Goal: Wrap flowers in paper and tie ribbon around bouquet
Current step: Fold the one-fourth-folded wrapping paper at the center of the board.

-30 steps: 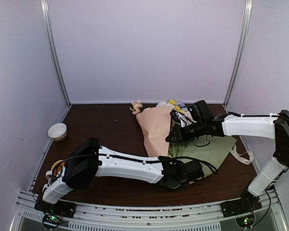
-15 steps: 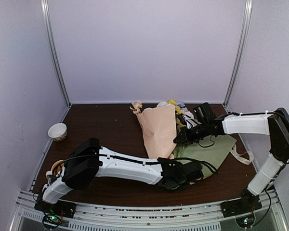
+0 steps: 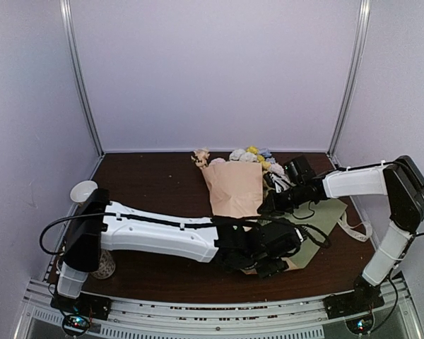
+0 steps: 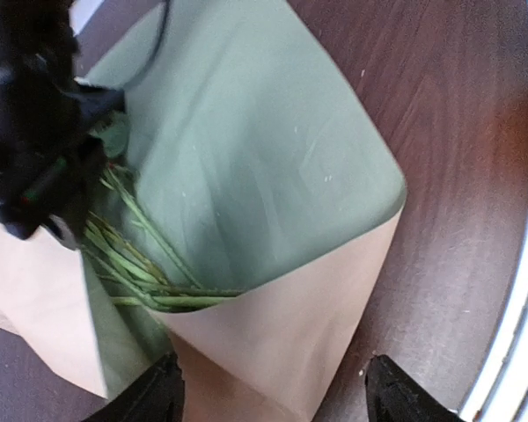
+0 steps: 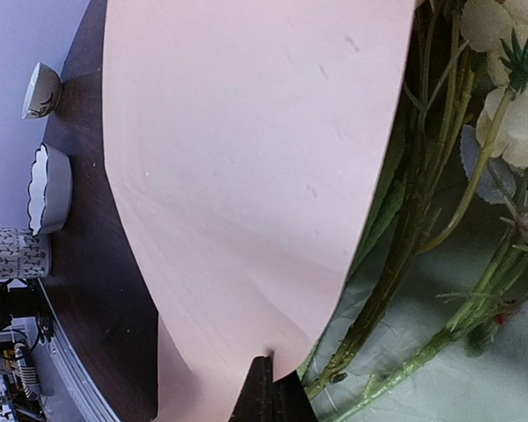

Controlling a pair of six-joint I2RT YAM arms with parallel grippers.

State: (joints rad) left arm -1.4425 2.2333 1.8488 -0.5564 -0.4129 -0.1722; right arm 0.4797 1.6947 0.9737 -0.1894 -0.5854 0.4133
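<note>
Only the robot's right gripper keeps the peach flap over the stems, so the left gripper needs to back off the folded bottom corner of the paper and pinch the flap's lower end (image 4: pixel 97 365).
The paper (image 3: pixel 324 217) lies sage-green side up, and a peach-tan flap (image 3: pixel 234 188) of it stands folded over the flowers (image 3: pixel 247 155), whose pastel heads poke out at the back. My right gripper (image 5: pixel 269 389) is shut on the flap's edge, next to the green stems (image 5: pixel 403 251). My left gripper (image 4: pixel 277 400) is open, with one finger on either side of the folded peach bottom corner (image 4: pixel 282 343) where the stem ends (image 4: pixel 141 268) lie. It grips nothing. The ribbon (image 3: pixel 355 229) lies at the paper's right edge.
A small white bowl (image 3: pixel 81 191) sits at the left, partly behind my left arm. A patterned cup (image 3: pixel 103 264) stands near the left base. The right wrist view also shows a fluted white dish (image 5: pixel 49 189). Walls close in the table on three sides.
My left gripper has opened and let go of the paper's bottom corner, and its arm has swung up. My right gripper has drawn the peach flap slightly right and nearer.
</note>
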